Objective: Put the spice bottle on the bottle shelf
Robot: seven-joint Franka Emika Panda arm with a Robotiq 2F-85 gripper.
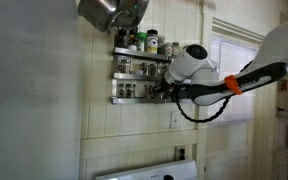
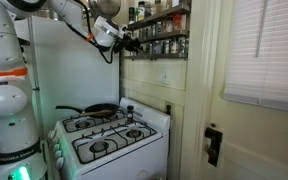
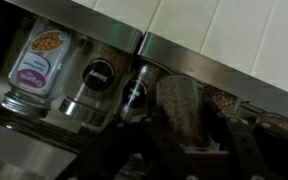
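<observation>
My gripper is to release the spice bottle, now held against the shelf rail, between the jars on the lower level [image 1: 158, 92] [image 3: 181, 105], so that it stands upright behind the silver rail.
The bottle shelf [image 1: 134, 72] is a silver wall rack with three tiers, filled with small jars; it also shows in an exterior view [image 2: 162, 30]. My gripper [image 1: 166, 91] is at the lower tier's end, also seen in an exterior view [image 2: 130, 40]. In the wrist view my dark fingers [image 3: 181, 132] sit on either side of a clear spice bottle [image 3: 180, 102] with brownish contents, held against the shelf rail [image 3: 209, 55]. Other jars stand beside it, one with a white label [image 3: 36, 62] and two with black labels [image 3: 99, 78].
A white gas stove [image 2: 109, 135] with a black pan [image 2: 99, 110] stands below the shelf. A metal pot [image 1: 112, 12] hangs above the rack. Window blinds [image 2: 264, 50] are next to the shelf wall.
</observation>
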